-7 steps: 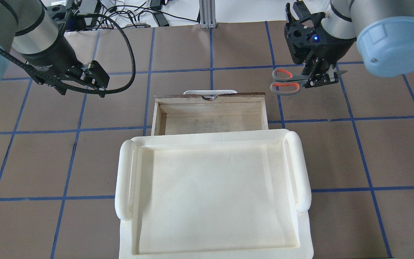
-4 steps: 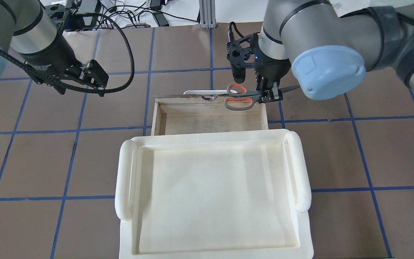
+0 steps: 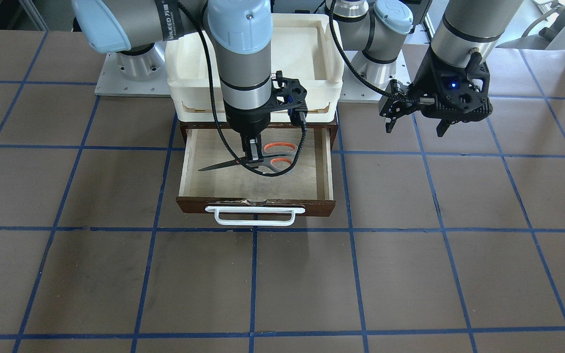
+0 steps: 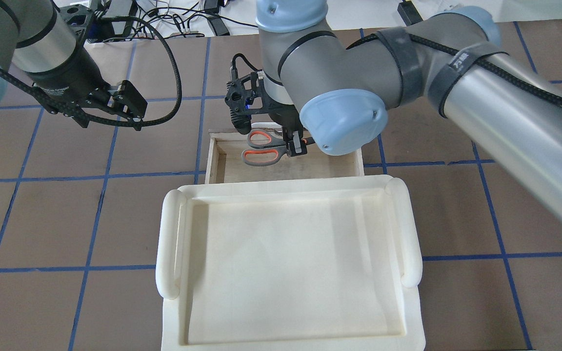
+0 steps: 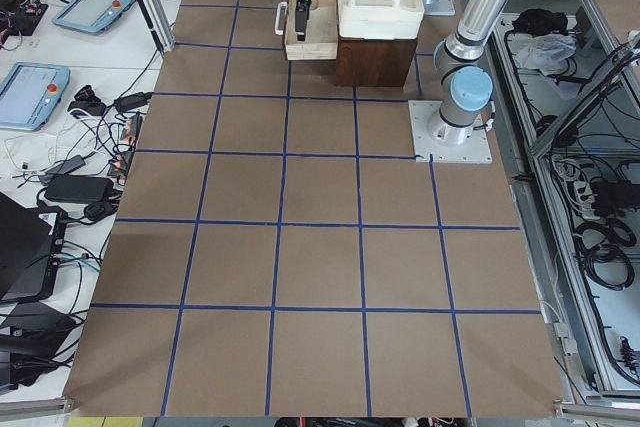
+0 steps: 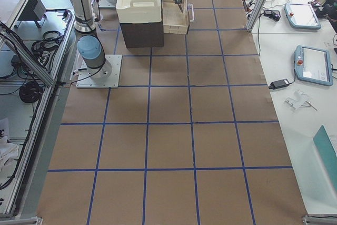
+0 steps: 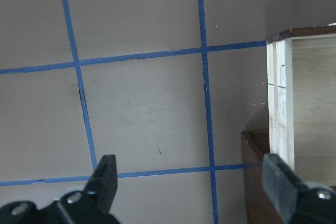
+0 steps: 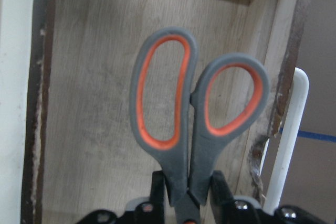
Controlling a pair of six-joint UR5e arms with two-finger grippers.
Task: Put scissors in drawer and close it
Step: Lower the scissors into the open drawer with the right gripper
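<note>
The robot's right gripper should put the scissors, now held level over the open drawer, down flat on the middle of the pale drawer's bottom (image 3: 267, 172) (image 8: 173, 135).
My right gripper (image 4: 294, 146) is shut on the scissors (image 4: 260, 146), which have grey handles lined orange-red. It holds them near the pivot, level, over the pale inside of the open wooden drawer (image 4: 215, 161). In the front-facing view the gripper (image 3: 252, 157) has the scissors (image 3: 276, 156) with blades pointing to the view's left, over the drawer floor (image 3: 223, 182). The right wrist view shows the handles (image 8: 173, 108) above the drawer floor (image 8: 94, 103). My left gripper (image 4: 132, 105) is open and empty over the table, left of the drawer; it also shows in the left wrist view (image 7: 191, 182).
The drawer's white bar handle (image 3: 255, 215) faces away from me. A cream-white plastic tray (image 4: 169, 243) sits on top of the dark cabinet (image 5: 375, 57) that the drawer slides from. Cables and tablets lie beyond the table's far edge.
My right arm has carried the scissors leftward, from the table right of the drawer to over the drawer's inside. The left arm has not moved.
</note>
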